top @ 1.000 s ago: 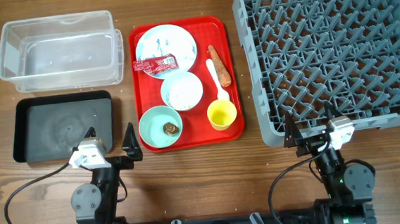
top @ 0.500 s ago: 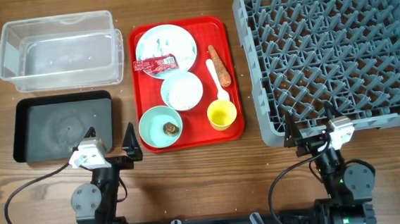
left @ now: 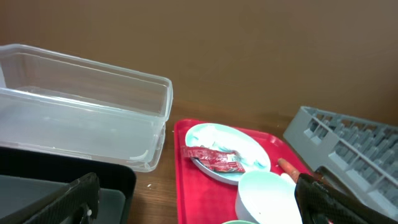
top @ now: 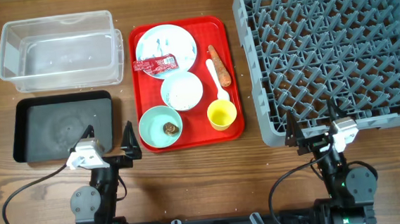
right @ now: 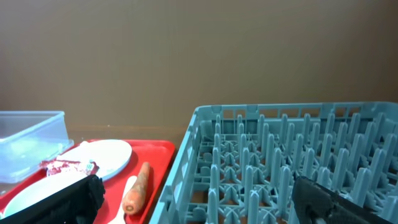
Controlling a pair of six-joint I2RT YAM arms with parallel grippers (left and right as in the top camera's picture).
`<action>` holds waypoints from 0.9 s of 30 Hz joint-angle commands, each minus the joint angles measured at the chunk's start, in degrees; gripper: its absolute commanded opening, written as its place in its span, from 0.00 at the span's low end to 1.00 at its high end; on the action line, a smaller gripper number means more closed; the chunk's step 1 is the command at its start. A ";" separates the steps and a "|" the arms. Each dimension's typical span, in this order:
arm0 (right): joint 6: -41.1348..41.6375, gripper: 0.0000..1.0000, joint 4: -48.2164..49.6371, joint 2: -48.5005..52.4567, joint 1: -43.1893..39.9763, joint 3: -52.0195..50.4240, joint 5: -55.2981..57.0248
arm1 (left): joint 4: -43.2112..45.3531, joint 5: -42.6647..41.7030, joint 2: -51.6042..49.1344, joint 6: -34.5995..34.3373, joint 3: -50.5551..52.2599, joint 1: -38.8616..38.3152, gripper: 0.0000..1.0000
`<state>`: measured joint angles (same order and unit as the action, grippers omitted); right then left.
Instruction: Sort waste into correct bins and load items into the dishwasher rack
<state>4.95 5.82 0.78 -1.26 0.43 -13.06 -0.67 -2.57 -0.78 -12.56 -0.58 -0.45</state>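
Next, my left gripper needs to take hold of the rim of the mint-green bowl (top: 181,130), on the side facing the yellow cup.
A red tray (top: 142,88) holds a pale blue plate (top: 174,42) with a red-and-white wrapper (top: 155,63), an orange carrot (top: 219,56), a white spoon (top: 217,81), a pale bowl (top: 181,91), a mint-green bowl (top: 160,125) with a small brown lump (top: 170,128), and a yellow cup (top: 222,115). The clear tub (top: 60,51) and black tray (top: 61,125) lie at the left. The grey rack (top: 333,50) is at the right. My left gripper (top: 110,141) is open near the black tray. My right gripper (top: 312,127) is open at the rack's front edge. Both are empty.
The left wrist view shows the clear tub (left: 87,124), the plate with the wrapper (left: 211,158) and the pale bowl (left: 267,196). The right wrist view shows the carrot (right: 138,186), the spoon (right: 126,196) and the rack (right: 292,162). Bare wooden table lies along the front edge.
Both arms have shifted very slightly; the objects on the table have not moved.
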 commanded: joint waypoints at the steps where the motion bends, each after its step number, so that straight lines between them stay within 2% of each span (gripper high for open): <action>1: 1.14 1.00 0.85 -0.50 0.28 1.73 -1.14 | 0.44 2.03 0.61 -4.63 0.07 -0.09 1.00; 11: 1.09 1.00 1.18 1.53 0.28 3.17 -2.16 | -0.37 2.23 0.20 -4.61 -3.61 -0.07 1.00; 14: 1.05 1.00 0.96 1.66 0.28 5.01 -2.93 | -4.48 2.71 -1.16 -4.37 -6.86 -0.09 1.00; 17: 0.98 1.00 0.52 5.92 0.28 9.51 -4.07 | -8.87 5.53 -6.21 -4.11 -13.86 -0.07 1.00; 21: -2.05 1.00 -1.88 21.81 0.28 22.88 -12.76 | -18.27 6.29 -19.74 0.39 -29.53 -0.07 1.00; 23: -3.69 1.00 -10.36 32.22 0.28 34.58 -15.47 | -26.62 6.75 -29.09 0.37 -41.27 -0.09 1.00; 27: -7.96 1.00 -35.87 52.06 0.28 59.95 -17.09 | -42.95 6.75 -48.70 0.37 -64.02 -0.09 1.00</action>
<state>0.97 -21.26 44.40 -1.26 48.62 -27.44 -36.25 3.42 -39.16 -13.32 -52.23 -0.45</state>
